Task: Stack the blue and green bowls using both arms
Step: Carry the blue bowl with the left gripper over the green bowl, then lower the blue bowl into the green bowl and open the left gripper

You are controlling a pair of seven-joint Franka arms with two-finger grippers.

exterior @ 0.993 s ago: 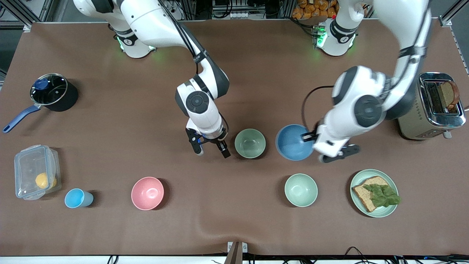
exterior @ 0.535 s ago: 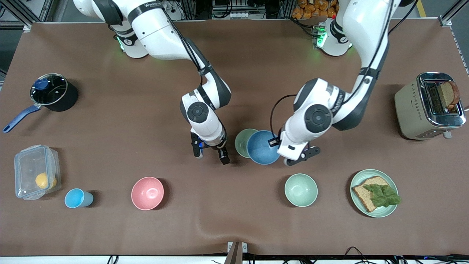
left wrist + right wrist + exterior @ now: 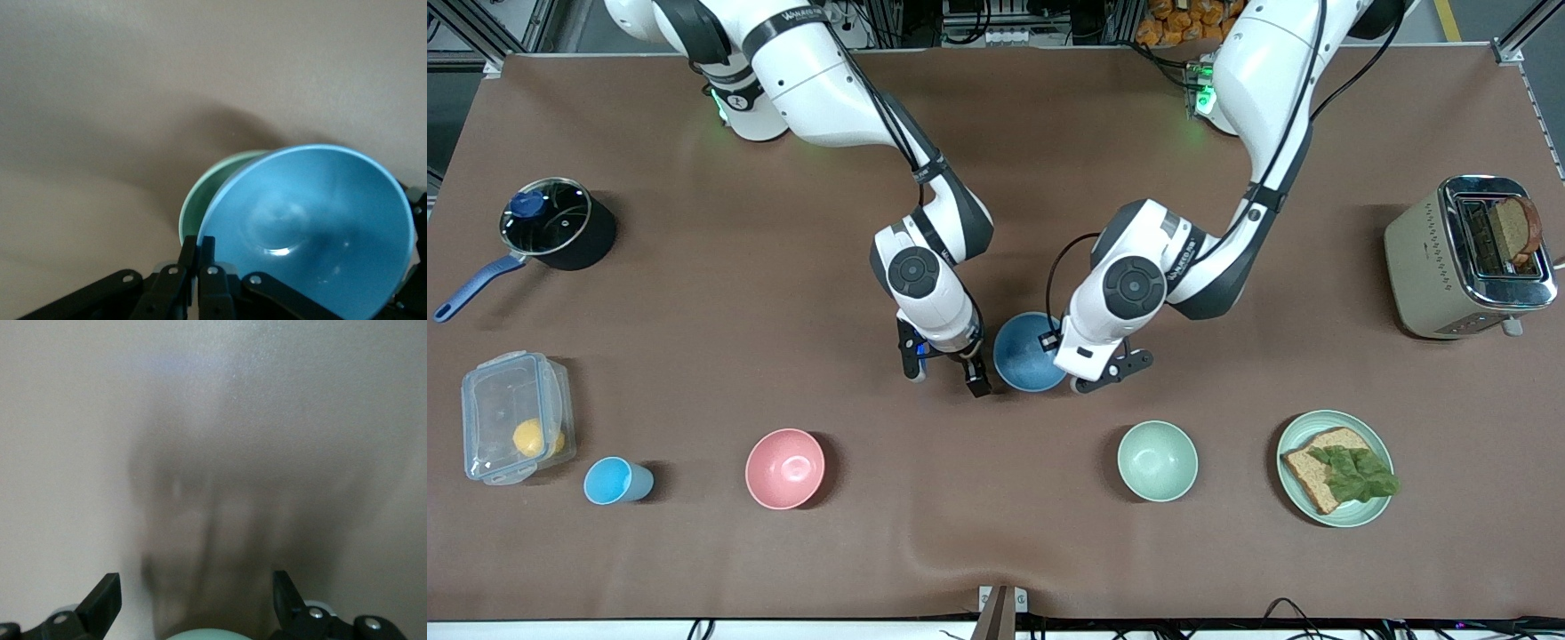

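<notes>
I should release the blue bowl with my left gripper inside the green bowl (image 3: pixel 1032 350) (image 3: pixel 267 223) just under it, close beside my right gripper.
My left gripper (image 3: pixel 1071 373) is shut on the rim of the glossy blue bowl (image 3: pixel 1024 356) and holds it tilted over the green bowl. In the front view the blue bowl hides the green bowl. In the left wrist view the closed fingertips (image 3: pixel 207 248) pinch the blue bowl (image 3: pixel 313 227), and the green bowl's rim (image 3: pixel 203 197) shows just under it. My right gripper (image 3: pixel 945 373) is open and empty, low beside the two bowls toward the right arm's end. Its spread fingers (image 3: pixel 100 603) frame bare table; a pale green rim (image 3: pixel 207 635) peeks in at that view's edge.
A mint-green bowl (image 3: pixel 1157 460), a pink bowl (image 3: pixel 784 468), a light-blue cup (image 3: pixel 615 481) and a green plate (image 3: pixel 1378 511) with bread lie nearer the front camera. A clear container (image 3: pixel 514 428) and pot (image 3: pixel 551 222) sit at the right arm's end, a toaster (image 3: pixel 1463 258) at the left arm's end.
My left gripper has carried the blue bowl toward the right arm's end until it is over the green bowl and covers it. My right gripper has shifted slightly toward the bowls.
</notes>
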